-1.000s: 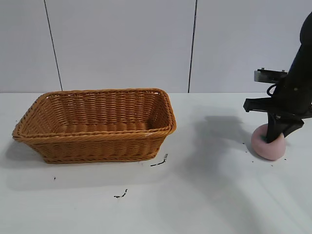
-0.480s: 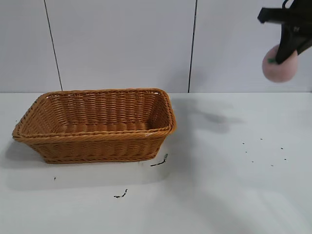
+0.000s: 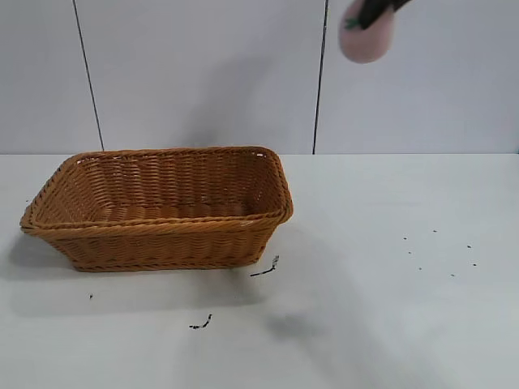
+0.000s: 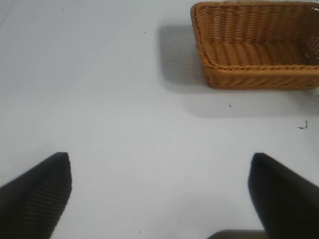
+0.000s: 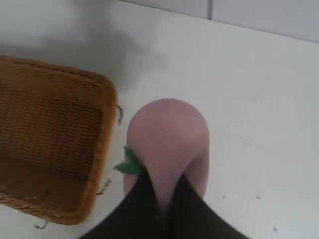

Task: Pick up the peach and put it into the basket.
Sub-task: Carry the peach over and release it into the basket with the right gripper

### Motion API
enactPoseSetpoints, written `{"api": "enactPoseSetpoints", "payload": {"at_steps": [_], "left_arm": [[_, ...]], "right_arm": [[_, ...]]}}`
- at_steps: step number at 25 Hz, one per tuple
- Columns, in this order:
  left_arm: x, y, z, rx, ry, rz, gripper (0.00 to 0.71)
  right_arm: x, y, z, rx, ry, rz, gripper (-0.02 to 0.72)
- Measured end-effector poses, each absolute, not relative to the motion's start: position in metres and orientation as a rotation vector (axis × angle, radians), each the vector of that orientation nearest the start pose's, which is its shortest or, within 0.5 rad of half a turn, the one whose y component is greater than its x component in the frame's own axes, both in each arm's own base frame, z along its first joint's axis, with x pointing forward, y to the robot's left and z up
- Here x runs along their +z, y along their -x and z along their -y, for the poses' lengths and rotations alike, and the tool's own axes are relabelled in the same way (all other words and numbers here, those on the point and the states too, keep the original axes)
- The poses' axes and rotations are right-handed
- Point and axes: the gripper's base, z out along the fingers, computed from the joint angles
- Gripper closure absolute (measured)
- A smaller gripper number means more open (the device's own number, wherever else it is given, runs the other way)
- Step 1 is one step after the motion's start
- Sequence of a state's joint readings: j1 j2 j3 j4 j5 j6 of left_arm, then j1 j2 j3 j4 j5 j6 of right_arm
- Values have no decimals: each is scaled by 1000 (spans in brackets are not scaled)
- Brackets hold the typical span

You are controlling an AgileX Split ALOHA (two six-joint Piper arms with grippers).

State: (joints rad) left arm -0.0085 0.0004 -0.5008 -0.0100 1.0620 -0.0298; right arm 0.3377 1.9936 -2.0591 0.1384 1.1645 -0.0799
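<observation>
Next, I release the peach from my right gripper inside the basket, just off its middle point(image 3: 195, 204) point(image 5: 51, 123) toward the end closest to the dark scraps.
The pale pink peach point(image 3: 366, 36) with a green stem hangs high above the table, to the right of the basket point(image 3: 158, 207). My right gripper point(image 3: 375, 10) is shut on it, mostly cut off by the view's top edge. In the right wrist view the peach point(image 5: 169, 139) is pinched between the black fingers point(image 5: 144, 199) of my right gripper point(image 5: 162, 191), with the basket's wicker corner point(image 5: 55, 149) beside and below it. My left gripper point(image 4: 159, 174) is open and empty over bare table, apart from the basket point(image 4: 254, 45).
The white table point(image 3: 389, 284) carries small dark scraps point(image 3: 266, 267) near the basket's front right corner and specks point(image 3: 442, 251) at the right. A panelled wall point(image 3: 203, 73) stands behind.
My right gripper lifted the peach off the table at the right, rose high, and has moved left toward the basket. The basket has not moved.
</observation>
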Motion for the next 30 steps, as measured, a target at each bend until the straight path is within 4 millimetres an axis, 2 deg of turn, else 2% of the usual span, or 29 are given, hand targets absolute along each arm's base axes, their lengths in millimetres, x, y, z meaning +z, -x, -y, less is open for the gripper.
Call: {"api": "enactPoseSetpoints", "payload": {"at_steps": [4,6,9,12,16,18,20,22,23,25,26,28,30], "left_arm": [[277,5,1,-36,21,-2045,17],[277,5,1,-36,21,-2045,17],[277,5,1,-36,21,-2045,17],[277,5,1,-36,21,-2045,17],[277,5,1,-36,21,-2045,17],[277,5,1,-36,21,-2045,17],[277,5,1,-36,21,-2045,17],[277,5,1,-36,21,-2045,17],[277,5,1,-36,21,-2045,17],[277,5,1,-36,21,-2045,17],[277,5,1,-36,21,-2045,17],[277,5,1,-36,21,-2045,17],[277,5,1,-36,21,-2045,17]], "right_arm": [[331,-403,-227,337,705,-2512,723],[311,-400,-256,348,778,-2510,723],[273,-403,-285,338,838,-2514,723],[226,-417,-299,302,856,-2529,723],[168,-429,-306,270,864,-2567,723],[151,-431,-308,263,868,-2587,723],[143,-432,-308,258,872,-2601,706],[142,-432,-308,258,873,-2603,612],[142,-432,-308,257,874,-2604,507],[142,-431,-308,257,875,-2609,231],[142,-431,-307,257,875,-2610,153],[148,-430,-307,259,875,-2607,59],[160,-429,-306,262,875,-2599,29]]}}
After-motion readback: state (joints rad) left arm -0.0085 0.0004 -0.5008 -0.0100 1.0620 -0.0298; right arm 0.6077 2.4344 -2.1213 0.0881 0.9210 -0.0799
